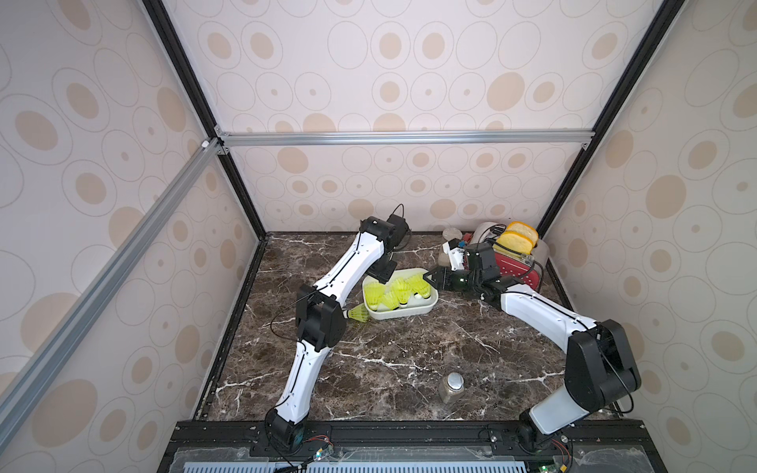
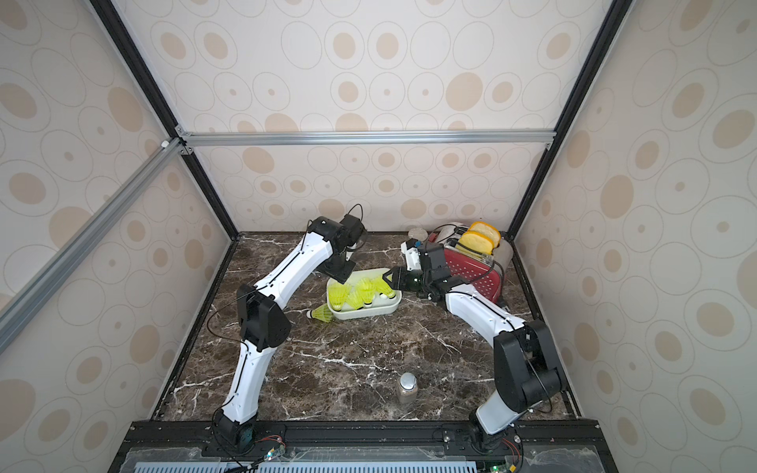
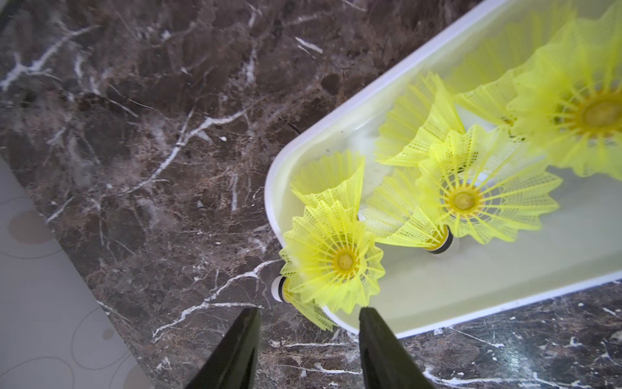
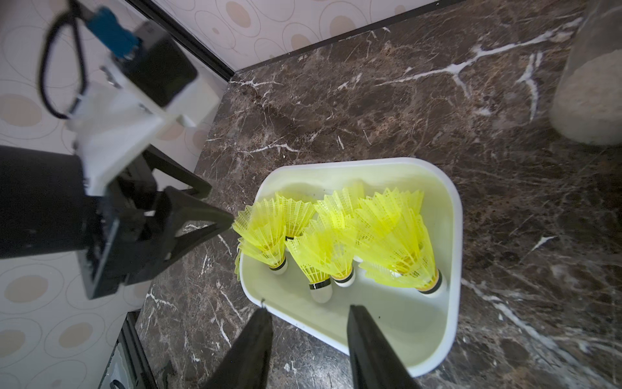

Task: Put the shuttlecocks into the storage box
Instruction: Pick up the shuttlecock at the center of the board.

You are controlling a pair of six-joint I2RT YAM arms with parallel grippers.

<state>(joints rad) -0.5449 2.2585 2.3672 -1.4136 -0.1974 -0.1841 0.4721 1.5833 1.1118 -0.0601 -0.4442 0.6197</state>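
Next, I will use my right gripper to grab the yellow skirt [image 1: 362, 313] [image 4: 237, 260] of the shuttlecock that lies on the marble outside the white storage box, near the skirt's open end.
The white storage box [image 1: 403, 316] [image 2: 364, 314] sits mid-table and holds several neon yellow shuttlecocks [image 1: 395, 293] [image 4: 336, 242], mostly standing tip down. One stands in the box's corner [image 3: 336, 259]. Another shuttlecock [image 1: 359, 314] [image 2: 321, 314] lies on the marble just outside the box's left front corner, its white tip [image 3: 278, 288] pointing away. My left gripper [image 1: 381, 275] [image 3: 309, 313] hangs open and empty over the box's left end. Over the right end my right gripper [image 1: 428, 279] [image 4: 308, 311] is open too, nothing between its fingers.
A red dotted toaster [image 1: 518, 268] with bread slices [image 1: 518, 238] stands at the back right, close behind my right wrist. A lidded jar [image 1: 450, 387] stands near the front edge, another jar [image 1: 450, 234] at the back wall. Walls enclose the table.
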